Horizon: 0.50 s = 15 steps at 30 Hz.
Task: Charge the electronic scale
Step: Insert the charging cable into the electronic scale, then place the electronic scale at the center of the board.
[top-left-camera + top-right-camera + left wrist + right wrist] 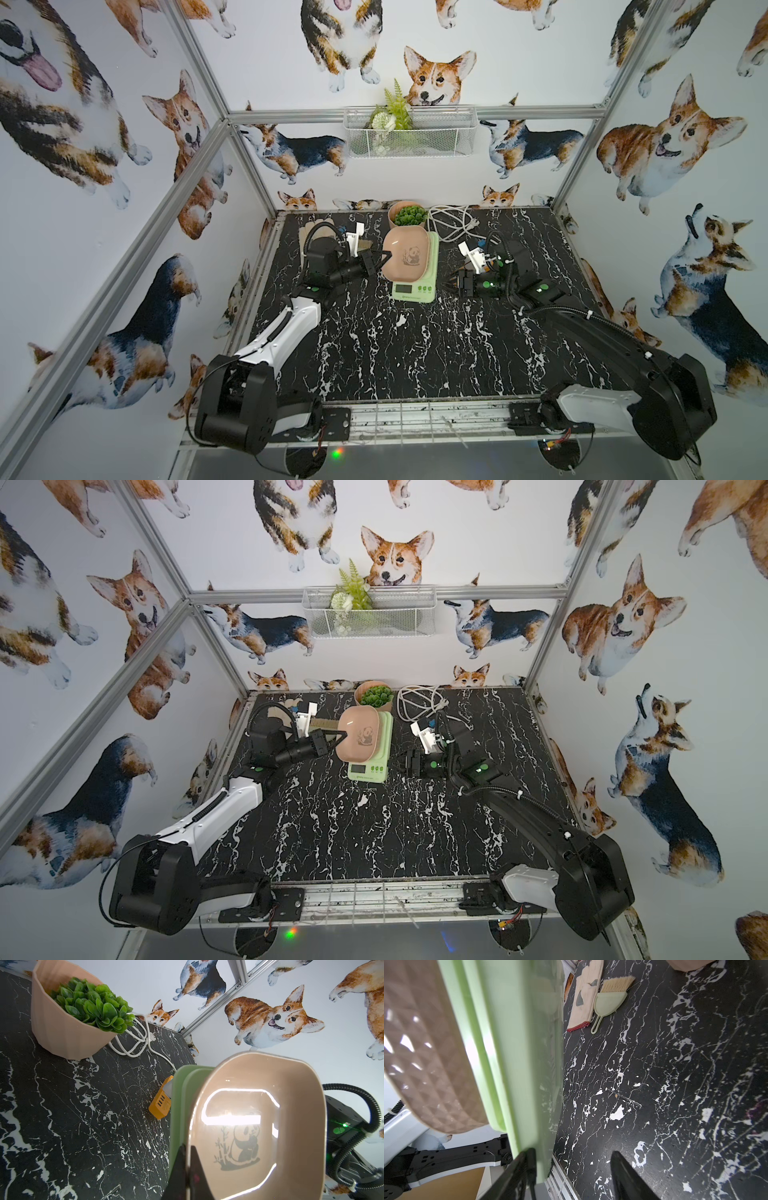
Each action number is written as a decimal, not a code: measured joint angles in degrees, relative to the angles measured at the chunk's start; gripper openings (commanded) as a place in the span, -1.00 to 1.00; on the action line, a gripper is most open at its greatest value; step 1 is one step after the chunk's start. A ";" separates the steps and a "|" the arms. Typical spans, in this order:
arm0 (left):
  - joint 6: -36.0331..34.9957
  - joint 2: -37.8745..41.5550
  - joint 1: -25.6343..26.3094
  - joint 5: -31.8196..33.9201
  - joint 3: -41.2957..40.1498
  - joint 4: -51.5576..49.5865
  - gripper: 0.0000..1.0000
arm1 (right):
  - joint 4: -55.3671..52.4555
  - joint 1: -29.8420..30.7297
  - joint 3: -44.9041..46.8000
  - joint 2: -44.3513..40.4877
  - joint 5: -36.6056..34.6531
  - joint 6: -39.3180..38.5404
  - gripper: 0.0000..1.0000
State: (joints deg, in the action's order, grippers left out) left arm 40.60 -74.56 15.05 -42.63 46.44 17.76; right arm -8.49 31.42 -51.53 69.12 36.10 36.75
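The robot's left gripper will set the tray and scale down on the table (406,286) in front of the peach pot.
The electronic scale (415,291) (369,771) is pale green with a display and green buttons, and it is held up in the air above the black marble table (395,353). Its pinkish-tan panda tray (406,258) (259,1126) sits tilted on it. My left gripper (385,258) (188,1167) holds the scale up by the tray's left rim, one finger on each side of the rim. My right gripper (445,286) (573,1159) stands open at the scale's right side. In the right wrist view one of its fingers (527,1163) is against the scale's green edge (512,1043), under the tray's faceted underside (425,1053).
A peach pot with a green plant (407,214) (62,1022) and a coiled white cable (449,222) (133,1043) lie behind the scale. An orange power strip (161,1103) sits beside the scale's far side. A glove (586,995) and a green hand brush (610,999) lie at the back left.
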 measured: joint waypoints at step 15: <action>-7.82 -1.70 0.09 5.84 3.08 -14.69 -1.00 | -6.19 -5.88 -1.81 -7.34 0.17 -4.24 0.73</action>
State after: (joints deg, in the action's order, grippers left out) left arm 32.77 -76.27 15.14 -36.80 49.52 3.07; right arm -14.68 25.54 -53.34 61.78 36.27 32.51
